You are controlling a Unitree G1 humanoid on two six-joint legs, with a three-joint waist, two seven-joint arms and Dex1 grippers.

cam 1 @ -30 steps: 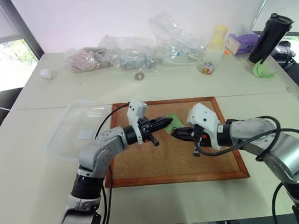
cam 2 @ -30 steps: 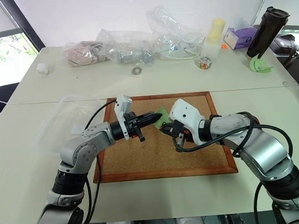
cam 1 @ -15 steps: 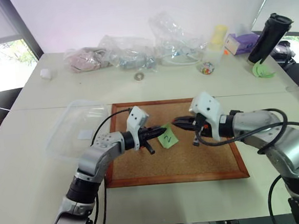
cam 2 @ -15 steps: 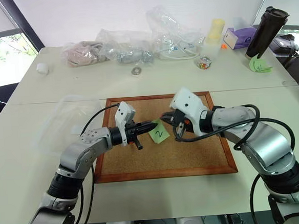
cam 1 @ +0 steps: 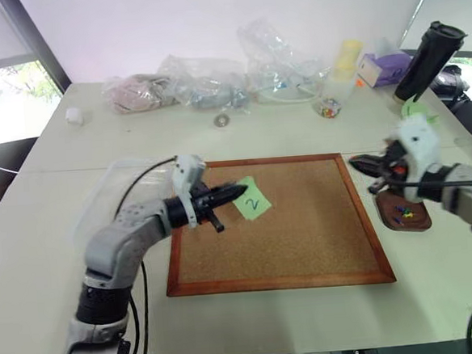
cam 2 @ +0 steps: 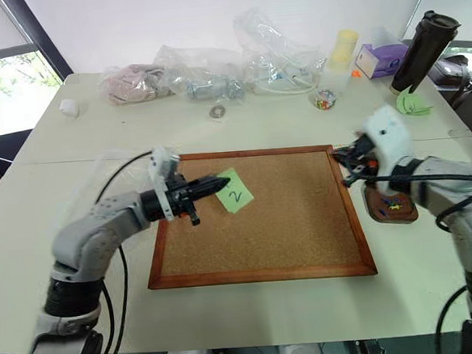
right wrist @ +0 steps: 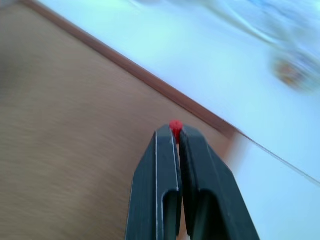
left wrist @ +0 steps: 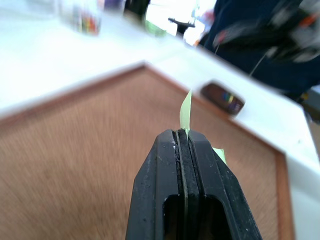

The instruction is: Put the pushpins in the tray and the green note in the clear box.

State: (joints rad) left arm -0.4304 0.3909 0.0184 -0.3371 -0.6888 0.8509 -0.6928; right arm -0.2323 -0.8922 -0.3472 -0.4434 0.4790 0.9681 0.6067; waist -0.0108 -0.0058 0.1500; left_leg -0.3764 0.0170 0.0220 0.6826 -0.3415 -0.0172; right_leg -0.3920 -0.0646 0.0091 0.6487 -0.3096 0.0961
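The robot's right gripper should release the red pushpin near the middle of the reddish-brown tray (cam 1: 404,206), next to the small pins there.
My left gripper (cam 1: 239,191) is shut on one edge of the green note (cam 1: 254,202), a light-green square with a dark scribble, held above the left part of the cork board (cam 1: 297,237). The left wrist view shows the note (left wrist: 185,111) standing edge-on out of the closed fingers. My right gripper (cam 1: 354,165) hovers at the board's right edge, shut on a red pushpin (right wrist: 174,124). Just beyond it, on the table, sits the reddish-brown tray (cam 1: 417,221) with several small pins in it. The clear box (cam 1: 126,175) lies left of the board, behind my left arm.
Clear plastic bags (cam 1: 205,82) line the table's far side, along with a small jar of coloured bits (cam 1: 326,108), a purple box (cam 1: 382,68) and a tall dark bottle (cam 1: 427,54). A metal ring (cam 1: 221,120) lies behind the board.
My right gripper has swung from the middle of the board out to its right edge, by the tray, carrying the pin. My left gripper has drawn back leftward with the green note.
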